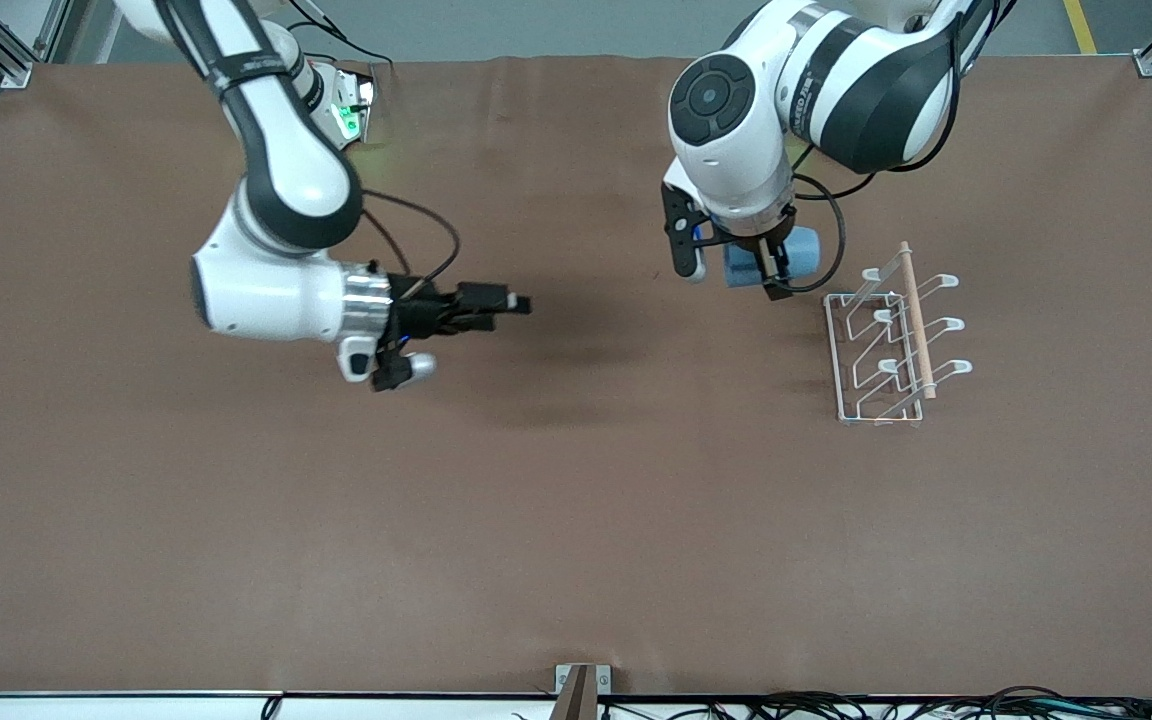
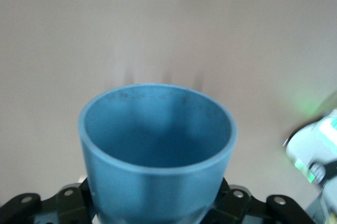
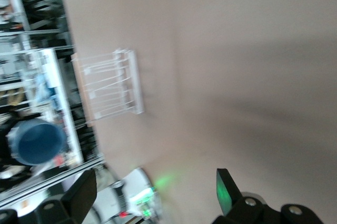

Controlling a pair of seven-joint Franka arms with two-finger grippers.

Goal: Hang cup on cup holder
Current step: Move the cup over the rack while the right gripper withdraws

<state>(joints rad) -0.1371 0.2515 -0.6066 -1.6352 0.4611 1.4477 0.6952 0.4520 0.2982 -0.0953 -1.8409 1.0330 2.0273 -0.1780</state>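
My left gripper is going to the cup holder's peg [image 1: 865,386] nearest the metal bracket. It will let go of the light-blue cup there.
My left gripper [image 1: 768,272] is shut on the light-blue cup [image 1: 804,250] and holds it in the air. The cup hangs over the table just beside the cup holder [image 1: 914,322], toward the right arm's end. The holder is a white wire rack with a wooden rod on top, and its prongs are bare. In the left wrist view the cup [image 2: 158,150] fills the space between the jaws of the left gripper [image 2: 158,211], its mouth open to the camera. My right gripper [image 1: 506,308] is open over the table's middle with nothing in it. The right wrist view shows that gripper [image 3: 155,192], the cup [image 3: 36,140] and the cup holder [image 3: 110,84].
A brown cloth [image 1: 576,520] covers the table. A small unit with a green light [image 1: 346,118] sits by the right arm's base. A metal bracket [image 1: 581,685] stands at the table edge nearest the front camera.
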